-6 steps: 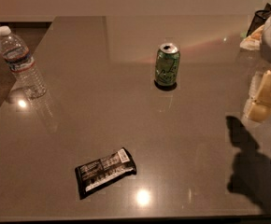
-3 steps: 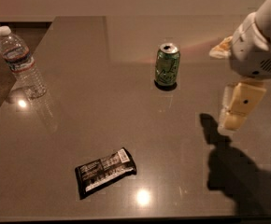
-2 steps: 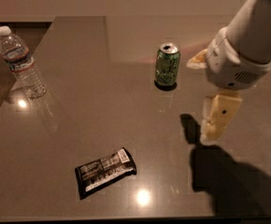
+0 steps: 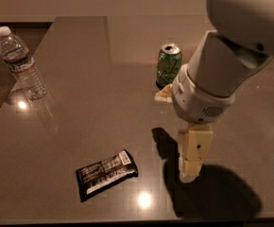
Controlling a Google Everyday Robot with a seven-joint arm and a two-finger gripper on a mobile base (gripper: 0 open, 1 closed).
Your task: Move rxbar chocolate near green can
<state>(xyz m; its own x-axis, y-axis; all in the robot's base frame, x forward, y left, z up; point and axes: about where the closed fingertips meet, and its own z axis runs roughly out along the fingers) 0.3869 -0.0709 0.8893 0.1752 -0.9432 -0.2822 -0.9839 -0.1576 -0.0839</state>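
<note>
Next, I grip the rxbar chocolate's end (image 4: pixel 126 164) nearest the green can, away from the water bottle.
The rxbar chocolate (image 4: pixel 107 173) is a flat black wrapper with white print, lying on the dark table near its front edge. The green can (image 4: pixel 168 65) stands upright further back, right of centre. My gripper (image 4: pixel 176 136) hangs from the white arm (image 4: pixel 217 74) between the two, right of the bar and in front of the can. It is open and empty. One cream finger (image 4: pixel 193 152) points down just above the table, and the other finger's tip (image 4: pixel 164 94) shows beside the can's base.
A clear plastic water bottle (image 4: pixel 20 63) with a white cap stands at the table's left edge. The table's front edge (image 4: pixel 127 220) runs just below the bar. The arm's shadow (image 4: pixel 212 193) falls on the table at the front right.
My arm has swung in from the right edge toward the left and lower, now over the table between the can and the bar. The bar, can and bottle have not moved.
</note>
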